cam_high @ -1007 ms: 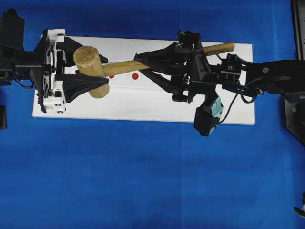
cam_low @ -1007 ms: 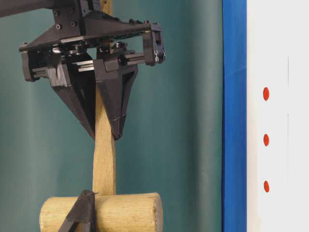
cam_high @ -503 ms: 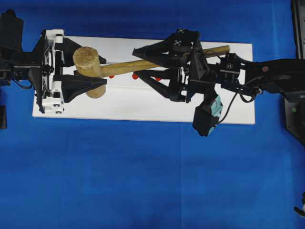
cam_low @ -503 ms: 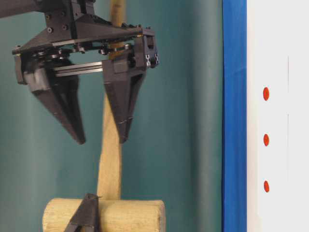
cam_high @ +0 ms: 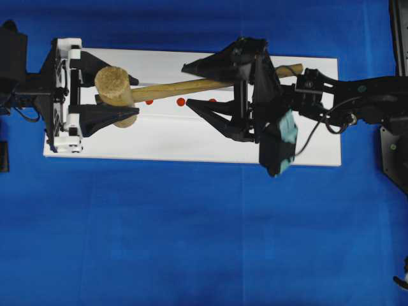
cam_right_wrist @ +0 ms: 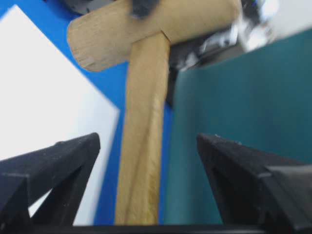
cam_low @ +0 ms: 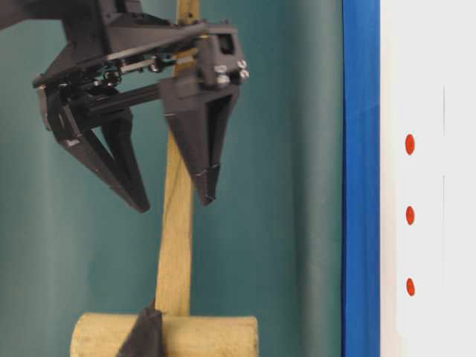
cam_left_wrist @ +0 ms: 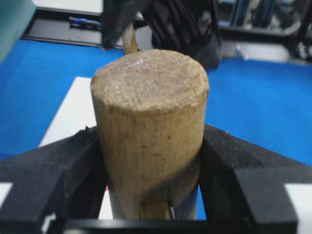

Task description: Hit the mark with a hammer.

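Observation:
The hammer's head is clamped in my left gripper and must strike the mark, so my right gripper should close on the hammer's handle [cam_high: 205, 84] before my left gripper backs off.
The hammer, a light wooden mallet, hangs above the white strip [cam_high: 191, 140]. Its head [cam_high: 113, 86] is clamped between the fingers of my left gripper [cam_high: 137, 95], which is shut on it; it fills the left wrist view [cam_left_wrist: 148, 122]. The handle [cam_high: 204, 84] runs right between the spread fingers of my right gripper [cam_high: 186, 84], which is open and not touching it, as the right wrist view [cam_right_wrist: 147, 137] and the table-level view [cam_low: 174, 203] show. The mark [cam_high: 181, 101] is the middle red dot, just below the handle; it also shows in the table-level view [cam_low: 410, 215].
Two other red dots [cam_high: 149, 102] [cam_high: 212, 100] flank the mark. The strip lies on a blue cloth [cam_high: 191, 242]. The right arm's camera housing [cam_high: 280, 143] hangs over the strip's right part. A teal backdrop [cam_low: 282, 186] stands behind.
My right gripper, shut on the handle a second ago, has opened and let it go. The hammer now hangs from my left gripper alone and has shifted slightly up and left.

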Controlling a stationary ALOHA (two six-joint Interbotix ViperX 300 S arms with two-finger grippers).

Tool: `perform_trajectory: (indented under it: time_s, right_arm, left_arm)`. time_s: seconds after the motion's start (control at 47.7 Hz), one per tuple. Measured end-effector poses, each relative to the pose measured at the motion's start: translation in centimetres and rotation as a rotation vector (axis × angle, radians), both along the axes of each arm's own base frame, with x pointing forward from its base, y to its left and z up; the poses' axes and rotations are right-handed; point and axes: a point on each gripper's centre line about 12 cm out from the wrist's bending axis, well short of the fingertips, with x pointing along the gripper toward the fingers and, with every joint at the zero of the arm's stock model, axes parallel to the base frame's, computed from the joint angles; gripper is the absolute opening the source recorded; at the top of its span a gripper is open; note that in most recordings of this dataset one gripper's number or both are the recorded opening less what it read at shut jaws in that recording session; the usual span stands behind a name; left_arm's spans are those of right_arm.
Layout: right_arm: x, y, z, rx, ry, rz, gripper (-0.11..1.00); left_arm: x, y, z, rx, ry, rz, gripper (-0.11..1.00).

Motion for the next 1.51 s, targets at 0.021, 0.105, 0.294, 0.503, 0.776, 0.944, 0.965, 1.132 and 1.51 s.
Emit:
perform_trajectory:
  time_s: [0.021,0.105,0.294,0.503,0.776,0.944,0.965,1.132,1.51]
  right_arm:
    - [0.0,0.0,0.1,0.032,0.002,-0.008,0.96]
    - [-0.1,-0.2,0.5,0.154,0.013,-0.040,0.96]
    - [-0.3,-1.1,0.2,0.391,0.062,-0.102,0.96]
    - [-0.5,-1.4,-0.5,0.498,0.111,-0.112,0.94]
    - [-0.6,-1.2,-0.6,0.560,0.111,-0.126,0.65]
    - [-0.6,-0.9,-0.9,0.573,0.135,-0.108,0.16]
    - [-0.6,-0.8,-0.9,0.573,0.139,-0.103,0.12]
    - [-0.6,-0.6,-1.0,0.596,0.153,-0.094,0.02]
    - [-0.6,-0.5,-1.0,0.628,0.149,-0.102,0.02]
  left_arm:
    - [-0.1,0.0,0.0,0.014,0.001,-0.003,0.45]
    - [-0.4,-0.4,0.2,0.071,-0.002,-0.019,0.45]
    - [-1.1,-1.0,0.5,0.128,-0.012,-0.043,0.45]
    - [-1.2,-1.1,0.6,0.134,-0.015,-0.046,0.45]
    - [-1.1,-1.1,0.6,0.135,-0.015,-0.047,0.45]
    - [-1.1,-1.1,0.5,0.134,-0.014,-0.047,0.45]
    - [-1.1,-1.1,0.5,0.134,-0.014,-0.047,0.45]
    - [-1.2,-1.1,0.5,0.138,-0.014,-0.049,0.45]
    - [-1.1,-1.1,0.5,0.130,-0.014,-0.049,0.45]
